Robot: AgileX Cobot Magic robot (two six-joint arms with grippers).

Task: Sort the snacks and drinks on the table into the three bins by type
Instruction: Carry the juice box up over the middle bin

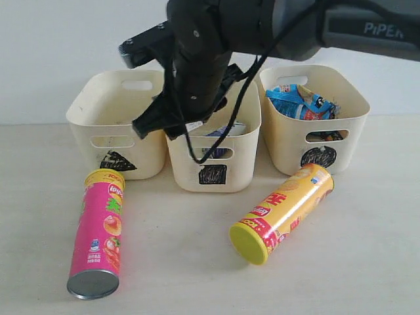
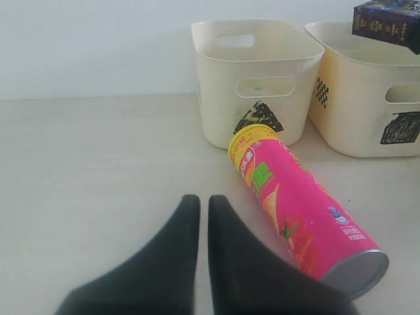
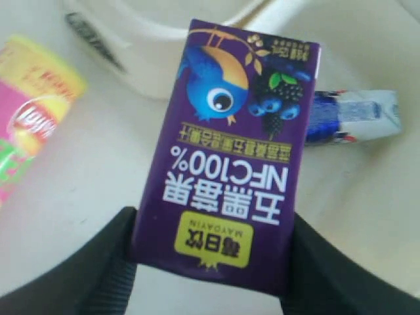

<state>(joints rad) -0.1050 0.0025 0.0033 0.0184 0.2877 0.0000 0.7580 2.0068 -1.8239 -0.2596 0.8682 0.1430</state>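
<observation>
My right gripper will let go of the purple carton inside the middle bin (image 1: 196, 125), next to the blue and white carton, but it's too early to let go now. The purple carton is still held at the front of that bin and needs to move farther forward first.
My right gripper (image 3: 213, 223) is shut on the dark purple drink carton (image 3: 230, 151) and holds it above the middle bin (image 1: 243, 164), the one with the square mark. A blue and white carton (image 3: 354, 115) lies inside that bin. The same purple carton (image 2: 387, 23) shows in the left wrist view. My left gripper (image 2: 204, 203) is shut and empty, well above the table beside the pink chip can (image 2: 302, 203). That pink can (image 1: 102, 230) lies before the triangle bin (image 1: 88, 131). The yellow chip can (image 1: 282, 213) lies before the circle bin (image 1: 354, 131), which holds a blue-white noodle bag (image 1: 298, 102).
The right arm (image 1: 203, 59) reaches in from the upper right and hides much of the middle bin's opening. The three bins stand side by side along the back of the pale table (image 1: 190, 262), against a white wall.
</observation>
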